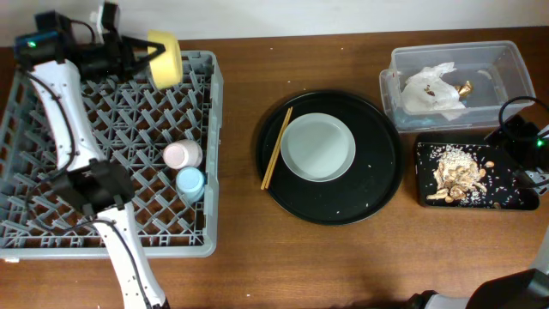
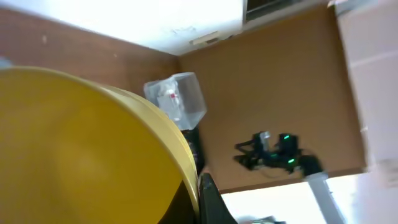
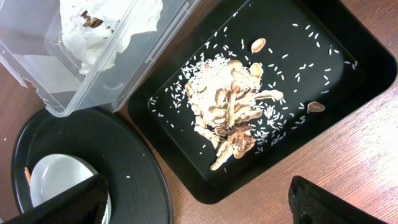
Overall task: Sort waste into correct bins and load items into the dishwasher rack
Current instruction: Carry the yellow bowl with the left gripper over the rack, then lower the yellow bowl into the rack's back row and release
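Note:
Next, the left gripper releases the yellow bowl, now on edge over the rack's far side, in the grey dishwasher rack's far corner [image 1: 190, 83], past the pink cup.
My left gripper [image 1: 144, 53] is shut on the rim of the yellow bowl [image 1: 165, 58], holding it on edge over the far side of the grey dishwasher rack [image 1: 129, 120]. The bowl [image 2: 74, 149] fills the lower left of the left wrist view, one dark finger [image 2: 211, 202] against its rim. A pink cup [image 1: 182, 154] and a light-blue cup [image 1: 190, 182] stand in the rack. My right gripper [image 3: 199, 208] hangs open above the flat black tray [image 3: 323, 37] of food scraps [image 3: 233, 109], holding nothing. The clear tub [image 1: 455, 51] contains crumpled tissue [image 1: 433, 88].
A big round black tray [image 1: 377, 172] at the table's middle carries the pale green plate [image 1: 318, 147] and brown chopsticks [image 1: 276, 148]. The right arm [image 1: 521, 133] stands at the right edge between tub and flat tray. Rice grains lie scattered in both black trays.

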